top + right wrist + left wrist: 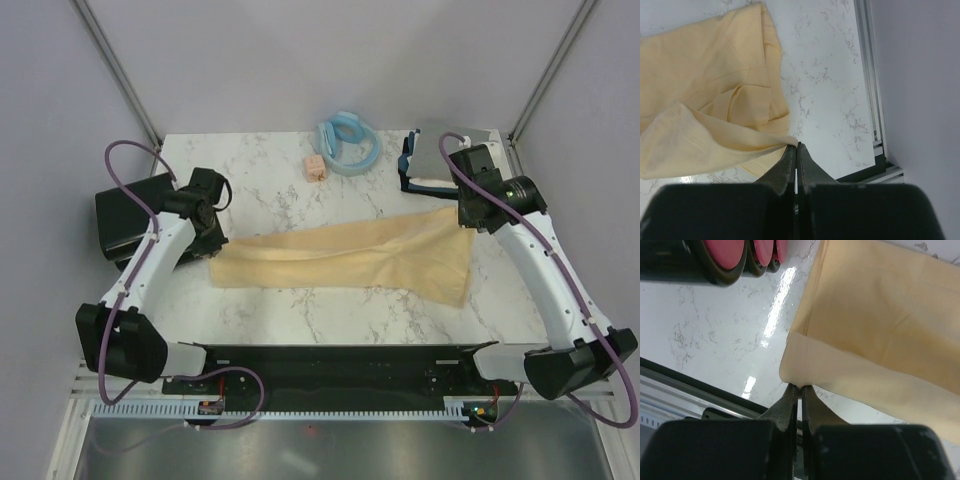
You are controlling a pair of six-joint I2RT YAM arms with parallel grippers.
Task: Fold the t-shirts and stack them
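Note:
My left gripper is going to let go of the t-shirt's held edge on the cream t-shirt's back corner (pixel 233 240), near the black box.
A pale yellow-cream t-shirt (pixel 350 258) lies folded into a long band across the middle of the table. My left gripper (pixel 212 245) is shut on its left end; in the left wrist view the jaws (pixel 801 386) pinch the shirt's corner (pixel 795 371). My right gripper (pixel 468 216) is shut on the right end, where the tips (pixel 797 145) nip a bunched edge of the yellow cloth (pixel 715 100). More folded t-shirts (pixel 432 160), grey over white and dark navy, sit in a pile at the back right, just behind the right gripper.
A light blue ring-shaped thing (pixel 348 145) and a small peach cube (pixel 316 167) lie at the back centre. A black box (pixel 125 215) with a pink-red side (pixel 727 252) stands at the left edge, behind the left arm. The table's right rail (pixel 871 90) runs beside the right gripper.

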